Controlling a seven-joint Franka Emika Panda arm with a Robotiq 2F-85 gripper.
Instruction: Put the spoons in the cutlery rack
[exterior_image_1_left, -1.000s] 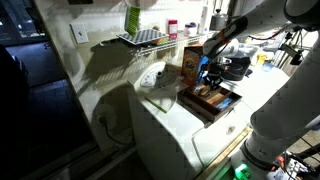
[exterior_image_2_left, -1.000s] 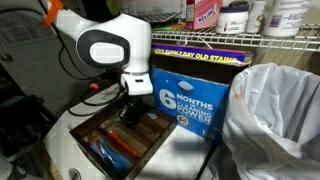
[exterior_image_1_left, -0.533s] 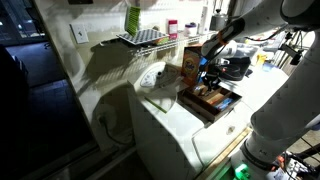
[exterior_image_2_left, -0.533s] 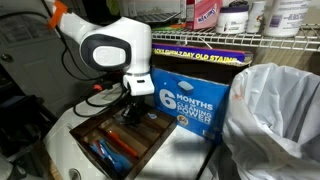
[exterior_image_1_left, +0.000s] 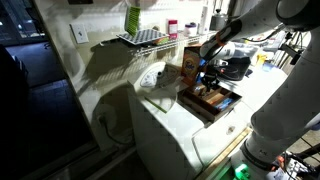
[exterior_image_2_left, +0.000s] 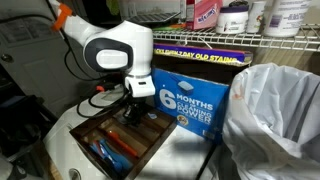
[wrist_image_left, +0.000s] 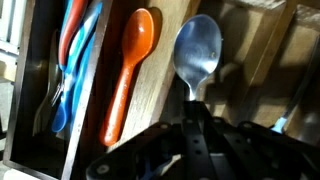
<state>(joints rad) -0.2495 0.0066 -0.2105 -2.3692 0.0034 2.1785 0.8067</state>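
My gripper has the silver metal spoon. It will let go of it in the rack compartment (exterior_image_1_left: 209, 94) (wrist_image_left: 214, 76) beside the orange plastic spoon.
In the wrist view my gripper (wrist_image_left: 192, 118) is shut on the handle of a silver metal spoon (wrist_image_left: 196, 50), whose bowl hangs above the wooden cutlery rack (wrist_image_left: 160, 80). An orange plastic spoon (wrist_image_left: 130, 68) lies in the compartment beside it, and blue and orange utensils (wrist_image_left: 70, 55) lie in the far left compartment. In both exterior views the gripper (exterior_image_2_left: 130, 108) (exterior_image_1_left: 209, 80) hovers just over the rack (exterior_image_2_left: 105, 130) (exterior_image_1_left: 212, 100), which sits on a white appliance top.
A blue and white box (exterior_image_2_left: 187, 105) stands right behind the rack. A white plastic bag (exterior_image_2_left: 272, 120) fills the right side. A wire shelf (exterior_image_2_left: 250, 38) with bottles runs overhead.
The arm has shifted slightly while holding the spoon over the rack; the rack and its contents have not moved.
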